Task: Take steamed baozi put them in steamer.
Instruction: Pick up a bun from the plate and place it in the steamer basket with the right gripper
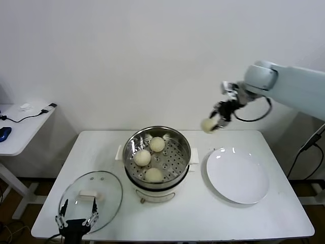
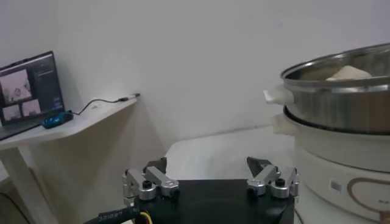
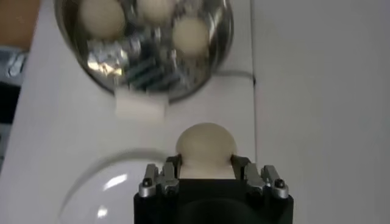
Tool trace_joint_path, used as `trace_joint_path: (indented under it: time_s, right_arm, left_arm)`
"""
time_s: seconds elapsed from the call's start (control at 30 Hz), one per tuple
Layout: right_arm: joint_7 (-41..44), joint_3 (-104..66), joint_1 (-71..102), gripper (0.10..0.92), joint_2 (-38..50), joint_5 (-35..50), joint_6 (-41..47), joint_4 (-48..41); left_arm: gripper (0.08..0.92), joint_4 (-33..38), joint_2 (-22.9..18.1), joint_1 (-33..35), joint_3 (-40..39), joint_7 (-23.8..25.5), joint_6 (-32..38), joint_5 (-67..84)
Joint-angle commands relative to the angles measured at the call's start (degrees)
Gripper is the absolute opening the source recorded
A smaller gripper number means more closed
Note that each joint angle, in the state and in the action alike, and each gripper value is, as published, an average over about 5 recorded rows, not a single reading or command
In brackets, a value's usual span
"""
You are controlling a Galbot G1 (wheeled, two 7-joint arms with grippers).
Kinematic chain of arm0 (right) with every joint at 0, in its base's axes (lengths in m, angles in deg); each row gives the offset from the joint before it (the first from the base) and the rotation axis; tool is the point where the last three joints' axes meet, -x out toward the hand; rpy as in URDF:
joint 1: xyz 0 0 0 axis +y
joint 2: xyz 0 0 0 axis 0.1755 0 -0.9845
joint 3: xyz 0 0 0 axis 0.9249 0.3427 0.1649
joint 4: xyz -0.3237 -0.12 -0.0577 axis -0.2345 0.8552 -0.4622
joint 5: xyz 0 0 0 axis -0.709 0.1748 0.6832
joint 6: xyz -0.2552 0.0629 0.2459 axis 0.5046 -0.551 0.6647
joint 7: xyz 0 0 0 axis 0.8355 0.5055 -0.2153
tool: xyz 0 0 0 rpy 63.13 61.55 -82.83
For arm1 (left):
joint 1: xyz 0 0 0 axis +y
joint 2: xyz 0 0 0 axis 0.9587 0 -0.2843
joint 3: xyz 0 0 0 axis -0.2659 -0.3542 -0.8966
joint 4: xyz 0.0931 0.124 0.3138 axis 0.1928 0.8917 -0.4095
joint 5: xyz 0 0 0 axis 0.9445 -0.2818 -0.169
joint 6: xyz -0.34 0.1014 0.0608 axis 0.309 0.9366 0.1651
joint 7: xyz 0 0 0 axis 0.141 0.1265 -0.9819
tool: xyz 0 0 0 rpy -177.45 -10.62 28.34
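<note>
Next, I release the baozi with my right gripper on the bare side of the steamer's perforated tray [image 1: 172, 159] [image 3: 142, 58], closest to the white plate.
The steel steamer [image 1: 182, 143] stands mid-table with three cream baozi [image 1: 142, 158] on its perforated tray; it also shows in the right wrist view [image 3: 97, 61] and the left wrist view [image 2: 341, 109]. My right gripper [image 1: 210, 125] is shut on a fourth baozi [image 3: 205, 145] and holds it in the air, to the right of the steamer and above the far edge of the white plate [image 1: 237, 175]. My left gripper [image 1: 76, 217] is open and empty, low at the table's front left edge by the glass lid.
A round glass lid [image 1: 92, 194] lies flat at front left. The white plate is bare, right of the steamer. A side desk [image 1: 20, 127] with cables stands to the left, a laptop [image 2: 29, 88] on it.
</note>
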Motion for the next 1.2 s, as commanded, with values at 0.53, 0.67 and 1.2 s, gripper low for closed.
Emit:
trace_joint_path:
  time_s: [0.53,0.67,1.2]
  right_arm:
    - [-22.83,2.66,11.04,0.575,-12.34,11.95,16.21,9.29]
    - [-23.23,1.91,13.37,0.577,-12.13,10.09,16.20,7.22]
    - [-20.94,-1.50,15.15,0.668,-11.83,8.00,14.11,5.22]
  left_arm:
    - [0.823,0.07,0.58,-0.12,0.77,0.04,0.10,0.04]
    - [0.823,-0.54,0.40,-0.47,0.73,0.07,0.12,0.03]
    - [0.823,-1.04,0.25,-1.03,0.84,0.13,-0.06,0.15]
